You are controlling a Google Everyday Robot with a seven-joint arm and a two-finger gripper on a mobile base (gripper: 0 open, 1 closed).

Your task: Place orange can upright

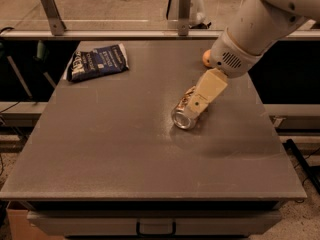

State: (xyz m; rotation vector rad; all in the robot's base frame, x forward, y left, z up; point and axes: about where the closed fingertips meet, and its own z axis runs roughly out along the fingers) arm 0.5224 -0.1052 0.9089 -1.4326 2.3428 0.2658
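Note:
The robot's gripper will close around the far half of the orange can (196, 97), so that the can's silver front end keeps sticking out.
The orange can (184, 116) lies on its side near the middle of the grey table (125, 149), its silver end facing the front left. My gripper (199, 103) reaches in from the upper right on a white arm (260, 24). It hangs right over the far end of the can and covers part of it. I cannot tell whether it touches the can.
A dark blue snack bag (97, 61) lies at the table's back left. A small round orange fruit (205, 59) sits at the back right, half hidden behind the arm. A rail with metal posts (184, 9) runs behind the table.

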